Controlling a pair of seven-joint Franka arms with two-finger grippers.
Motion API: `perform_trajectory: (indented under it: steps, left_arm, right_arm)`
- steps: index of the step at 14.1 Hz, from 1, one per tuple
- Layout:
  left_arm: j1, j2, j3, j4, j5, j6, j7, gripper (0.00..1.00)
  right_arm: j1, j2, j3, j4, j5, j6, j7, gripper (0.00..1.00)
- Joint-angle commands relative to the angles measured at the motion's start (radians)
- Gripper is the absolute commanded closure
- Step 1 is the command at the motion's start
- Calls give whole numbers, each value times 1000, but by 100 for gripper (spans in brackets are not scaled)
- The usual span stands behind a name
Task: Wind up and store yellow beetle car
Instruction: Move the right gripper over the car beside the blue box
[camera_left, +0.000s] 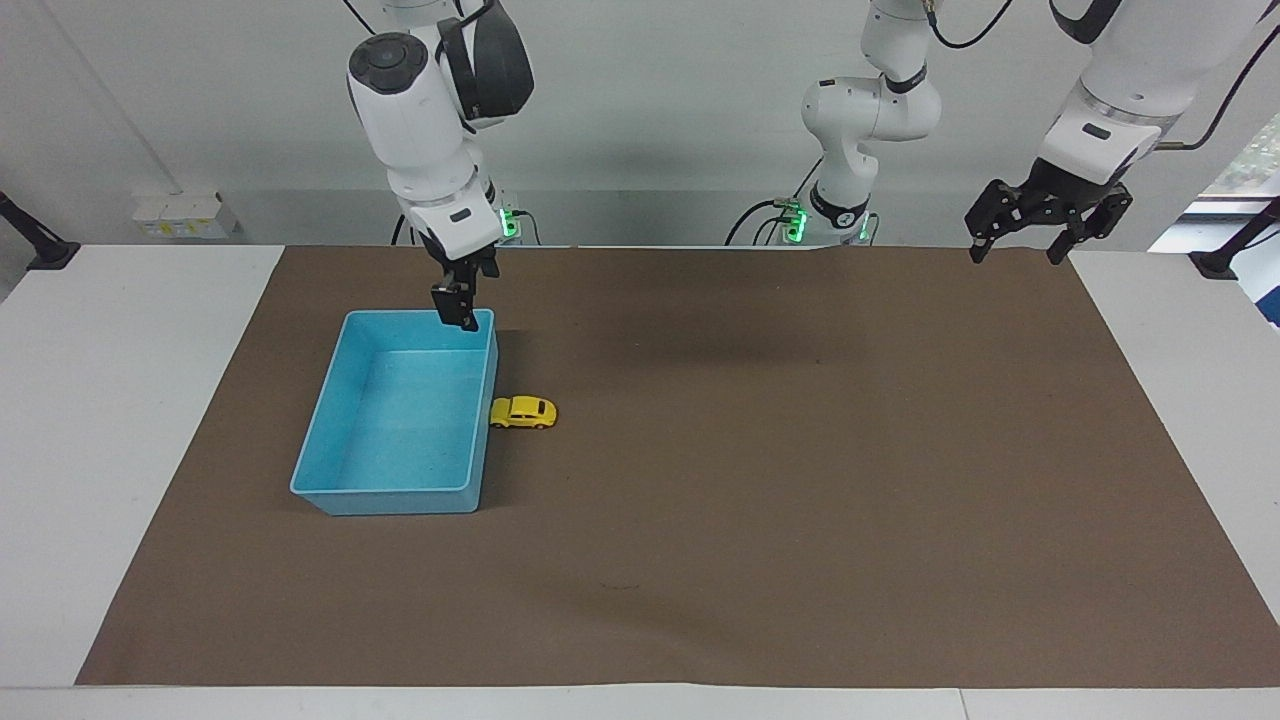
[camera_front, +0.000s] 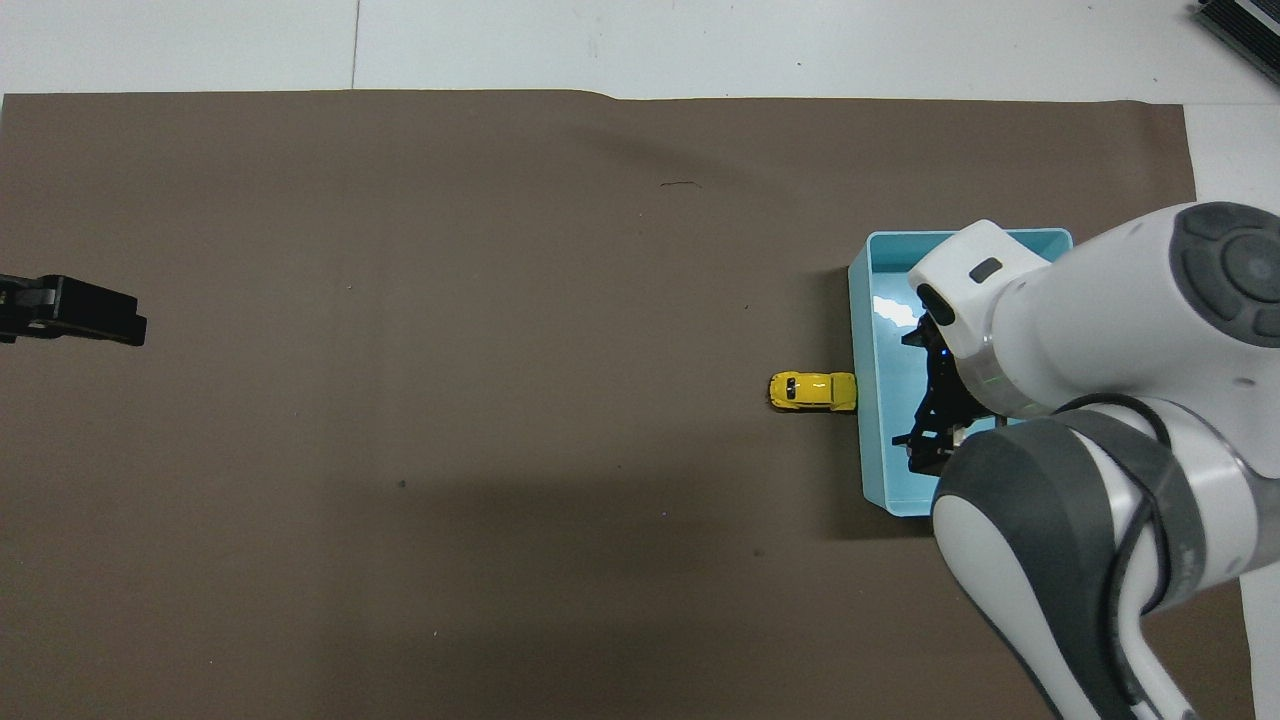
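I need to next move my right gripper to the yellow beetle car beside the blue bin and close it on the car's middle (camera_front: 812, 390).
The yellow beetle car (camera_left: 523, 412) (camera_front: 812, 391) stands on its wheels on the brown mat, one end against the outer wall of the blue bin (camera_left: 405, 492) (camera_front: 862, 460), on the side toward the left arm. Nothing lies in the bin. My right gripper (camera_left: 458, 305) (camera_front: 925, 450) hangs open and holds nothing, pointing down over the bin's end nearest the robots, close to the corner on the car's side. It is apart from the car. My left gripper (camera_left: 1020, 250) (camera_front: 120, 315) waits open in the air over the mat's edge at the left arm's end.
The brown mat (camera_left: 750, 500) covers most of the white table. In the overhead view the right arm's white and grey links (camera_front: 1100, 400) hide part of the bin.
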Motion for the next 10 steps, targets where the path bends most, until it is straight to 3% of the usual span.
perform_trajectory:
  steps: [1,4,10]
  left_arm:
    - [18,-11,-12,-5,-6,-14,9,0]
    - [19,-11,-12,-7,-6,-14,9,0]
    - [18,-11,-12,-5,-6,-14,9,0]
  right_arm:
    - [-1,35,-3,-26,-12,59,-83,0]
    - [1,26,-3,-112,-13,157,-113,0]
    - [4,64,-2,-166,-22,271,-117,0]
